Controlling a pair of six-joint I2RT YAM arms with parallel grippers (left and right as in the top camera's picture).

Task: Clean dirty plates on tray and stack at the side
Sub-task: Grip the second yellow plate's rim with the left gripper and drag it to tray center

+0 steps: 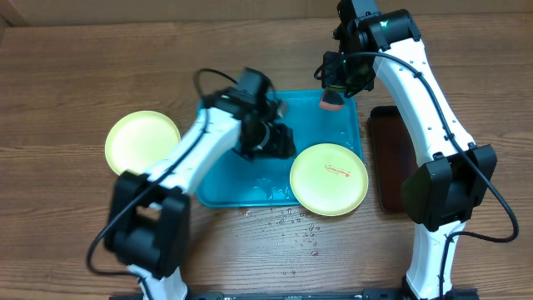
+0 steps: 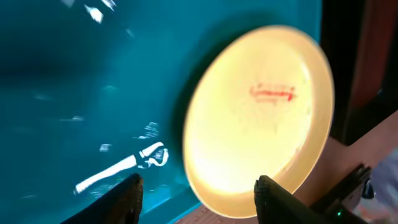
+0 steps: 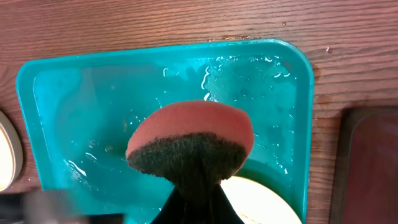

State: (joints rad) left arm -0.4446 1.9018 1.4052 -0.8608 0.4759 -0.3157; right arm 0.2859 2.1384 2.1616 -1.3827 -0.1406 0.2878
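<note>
The smeared plate's rim (image 1: 291, 175) (image 2: 186, 162), on the side toward the turquoise tray's middle, is the next place my left gripper will move to and close on.
A pale yellow plate (image 1: 329, 178) with a red smear lies at the front right corner of the turquoise tray (image 1: 229, 187), overhanging its edge. It also shows in the left wrist view (image 2: 261, 118). A second pale yellow plate (image 1: 142, 140) lies on the table left of the tray. The third plate is out of view. My left gripper (image 2: 198, 199) is open and empty above the tray (image 2: 74, 93), near the smeared plate's rim. My right gripper (image 3: 196, 202) is shut on a red sponge with a dark scouring side (image 3: 189, 146), held above the tray's (image 3: 292, 81) far right corner.
A dark brown tray (image 1: 391, 158) lies right of the turquoise tray. Water drops (image 1: 291, 221) dot the wooden table in front of the tray. The tray surface is wet.
</note>
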